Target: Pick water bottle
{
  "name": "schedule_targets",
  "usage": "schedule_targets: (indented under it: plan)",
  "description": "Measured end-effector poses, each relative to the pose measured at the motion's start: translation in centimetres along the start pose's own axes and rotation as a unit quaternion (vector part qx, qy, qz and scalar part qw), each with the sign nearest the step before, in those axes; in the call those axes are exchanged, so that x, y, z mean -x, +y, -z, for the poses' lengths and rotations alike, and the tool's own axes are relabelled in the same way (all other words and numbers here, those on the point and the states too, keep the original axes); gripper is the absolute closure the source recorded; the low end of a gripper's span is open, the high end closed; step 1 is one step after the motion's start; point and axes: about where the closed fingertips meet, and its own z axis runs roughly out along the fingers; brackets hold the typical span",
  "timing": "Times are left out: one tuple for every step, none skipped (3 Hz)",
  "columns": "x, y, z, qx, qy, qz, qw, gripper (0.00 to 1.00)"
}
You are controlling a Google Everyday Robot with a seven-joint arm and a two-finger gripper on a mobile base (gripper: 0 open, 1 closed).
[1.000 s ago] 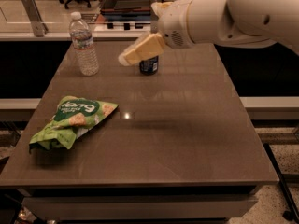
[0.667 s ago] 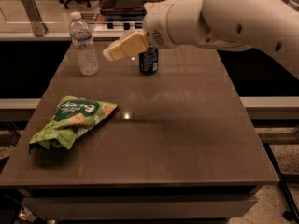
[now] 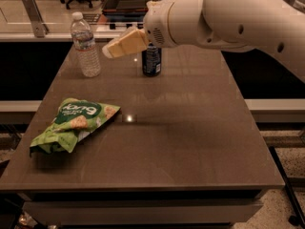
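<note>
My gripper is going to close around the middle [image 3: 86, 46] of the water bottle, about halfway between its white cap and its bottom.
The water bottle [image 3: 85, 45] is a clear ribbed plastic bottle with a white cap and a pale label band. It stands upright near the far left corner of the brown table [image 3: 190, 128]. My gripper [image 3: 110, 51] reaches in from the right on a large white arm, held above the table. Its pale tip is a short way to the right of the bottle, at about label height, and apart from it. It holds nothing.
A dark blue soda can [image 3: 152, 60] stands upright just right of the gripper tip, partly behind the arm. A green snack bag [image 3: 74, 123] lies on the left front part of the table. A counter and office chairs stand behind the table.
The arm and gripper have swung left, from over the soda can toward the water bottle. The bottle, can and bag have not moved.
</note>
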Motion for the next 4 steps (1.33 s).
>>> schedule_targets:
  plan:
    - [-0.6, -1.7, -1.5, -0.003, 0.008, -0.015, 0.9999, 0.00]
    - [-1.5, -3.2, -4.9, 0.005, 0.007, -0.031, 0.9995, 0.00]
    - [-2.2, -3.9, -7.5, 0.013, -0.005, -0.045, 0.9989, 0.00]
    - [-2.0, -3.1, -10.4, 0.034, -0.023, -0.046, 0.9981, 0.00]
